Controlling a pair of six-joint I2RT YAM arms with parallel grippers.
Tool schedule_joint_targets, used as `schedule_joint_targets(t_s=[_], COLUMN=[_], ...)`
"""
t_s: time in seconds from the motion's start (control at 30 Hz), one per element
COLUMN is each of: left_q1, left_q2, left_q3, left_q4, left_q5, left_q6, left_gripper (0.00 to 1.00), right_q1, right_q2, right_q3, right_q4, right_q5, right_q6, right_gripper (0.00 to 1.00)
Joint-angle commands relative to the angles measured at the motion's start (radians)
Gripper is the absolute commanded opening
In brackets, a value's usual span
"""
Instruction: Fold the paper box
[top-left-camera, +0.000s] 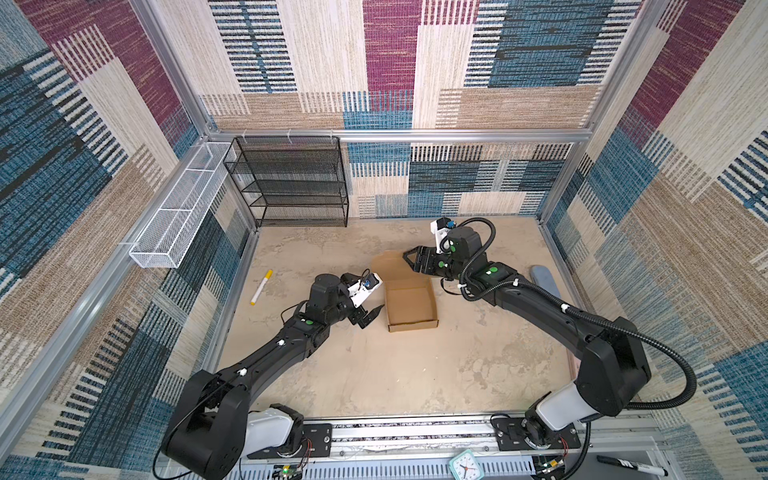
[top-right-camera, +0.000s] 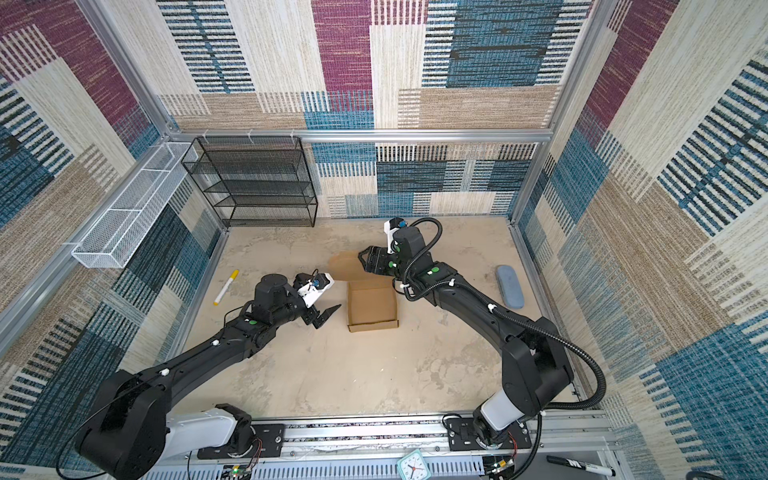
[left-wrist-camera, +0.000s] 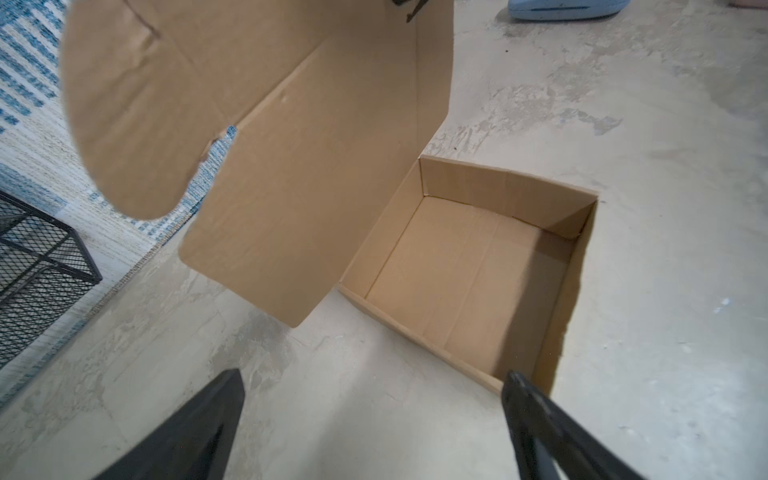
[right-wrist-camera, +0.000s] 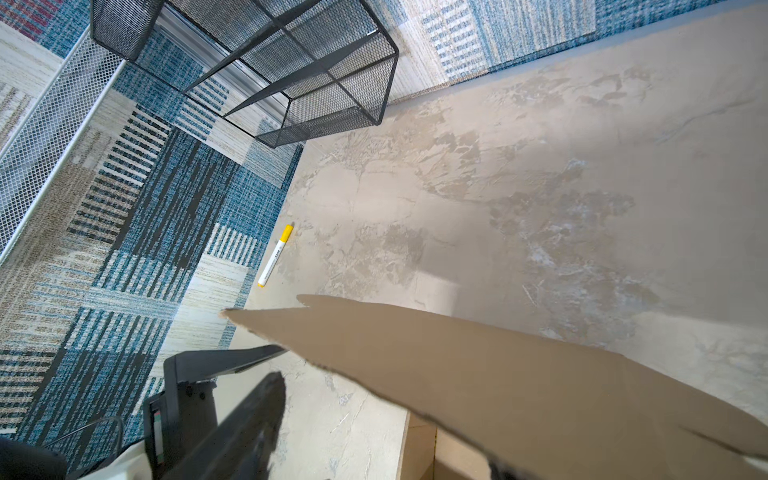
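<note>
The robot's left gripper should close on the side edge of the paper box's lid (top-left-camera: 380, 273) (left-wrist-camera: 238, 289), below the rounded tab, on the side of the lid that faces the yellow marker.
The paper box (top-left-camera: 411, 305) (top-right-camera: 372, 307) is a shallow brown cardboard tray standing open on the table. Its lid (top-left-camera: 388, 266) (left-wrist-camera: 291, 166) stands raised at the far side, with a rounded tab on its end. My left gripper (top-left-camera: 371, 316) (top-right-camera: 328, 316) (left-wrist-camera: 372, 376) is open beside the tray's left wall, low over the table, holding nothing. My right gripper (top-left-camera: 409, 259) (top-right-camera: 362, 259) (right-wrist-camera: 384, 419) is open at the lid's right edge. The lid (right-wrist-camera: 478, 374) runs across between its spread fingers, and one finger is partly hidden behind it.
A yellow marker (top-left-camera: 261, 287) (right-wrist-camera: 276, 255) lies at the table's left. A black mesh shelf (top-left-camera: 291, 183) and a white mesh basket (top-left-camera: 174, 216) stand at the back left. A blue case (top-left-camera: 542, 276) lies at the right. A small clock (top-left-camera: 465, 465) and a black marker (top-left-camera: 631, 465) sit by the front rail.
</note>
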Motion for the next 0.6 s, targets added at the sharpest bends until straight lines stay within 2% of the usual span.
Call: schedule_joint_targets(t_s=[0.0,0.23,0.4,0.57], left_q1=[0.041,0.065,0.071,0.073], left_q2=[0.031,0.121,0.148,0.188], left_q3=[0.006,0.076,0.119,0.145], left_q4=[0.128,0.117,0.111,0.115], left_q5=[0.069,0.121,0.209,0.228], left_q6=[0.058,0.118,0.066,0.028], left_gripper=[0.99,0.99,0.98,0.96], right_q1=[-0.006,-0.027,-0.038,-0.042], right_q2=[0.004,0.004,0.006,0.015], right_q3=[0.006,0.003,-0.004,-0.009], right_q4=[0.030,0.042,0.054,0.063], right_q5=[-0.016,-0.039,-0.049,-0.058], right_q6=[-0.011,-0.014,-0.014,-0.012], right_gripper=[0.75,0.75,0.75,0.75])
